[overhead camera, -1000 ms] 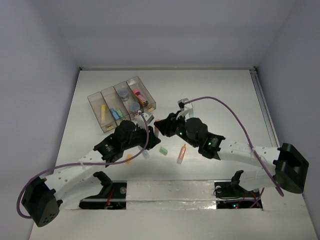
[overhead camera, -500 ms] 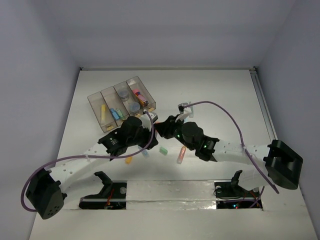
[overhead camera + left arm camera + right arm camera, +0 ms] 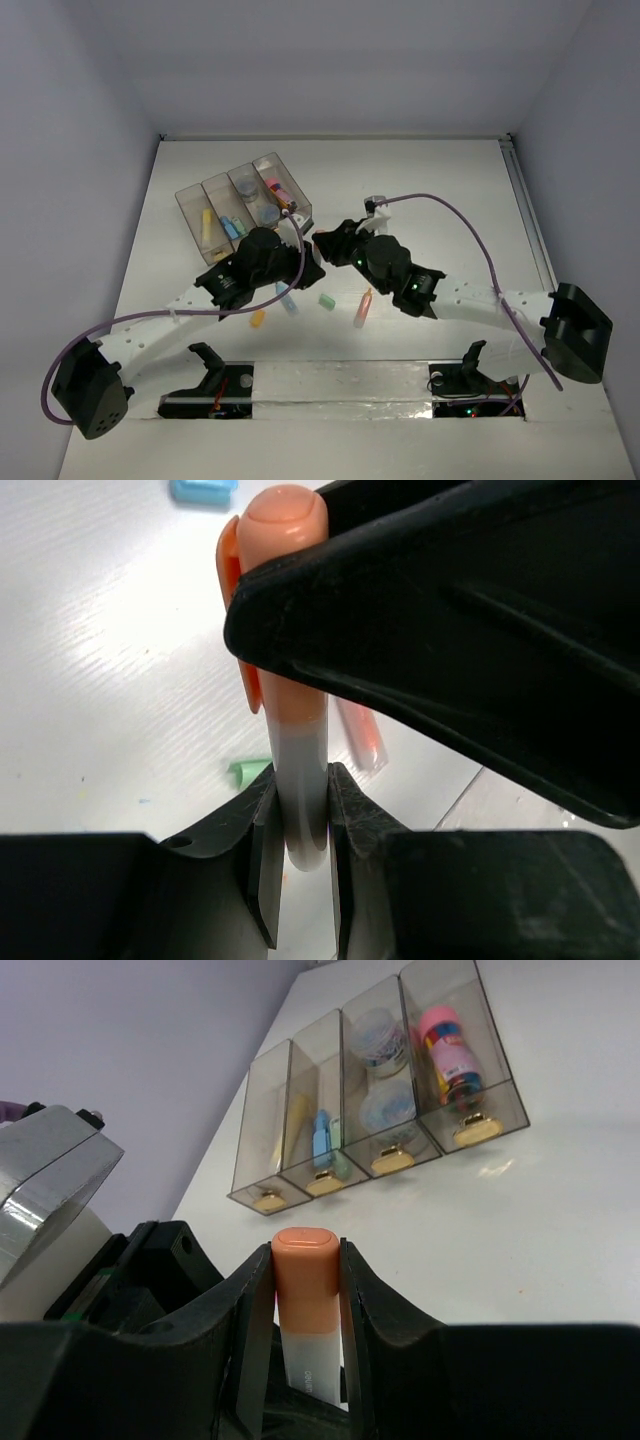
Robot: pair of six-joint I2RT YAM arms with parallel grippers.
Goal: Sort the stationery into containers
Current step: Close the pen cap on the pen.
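Note:
Next, my left gripper releases the marker with the orange cap in the tray compartment (image 3: 217, 235), so that it ends up beside the yellow pen.
One orange-capped marker (image 3: 297, 730) with a pale grey barrel is held by both grippers at once, above the table just right of the tray. My left gripper (image 3: 300, 815) is shut on its grey barrel end. My right gripper (image 3: 305, 1265) is shut on the orange cap (image 3: 304, 1260). In the top view the two grippers, left (image 3: 303, 262) and right (image 3: 322, 246), meet tip to tip. The clear smoky container tray (image 3: 189, 203) lies at the back left with a yellow pen, blue pieces, grey pots and pink pieces in its compartments; the right wrist view shows the tray (image 3: 268, 1110) ahead.
Loose stationery lies on the table in front of the arms: a blue piece (image 3: 287, 298), a green piece (image 3: 326, 299), a pink-orange marker (image 3: 362, 308) and a small orange piece (image 3: 258, 319). The left arm's purple cable loops near the tray.
Both wrists have shifted slightly toward the back and the tray while keeping hold of the marker. The blue piece on the table has come out from under the left arm.

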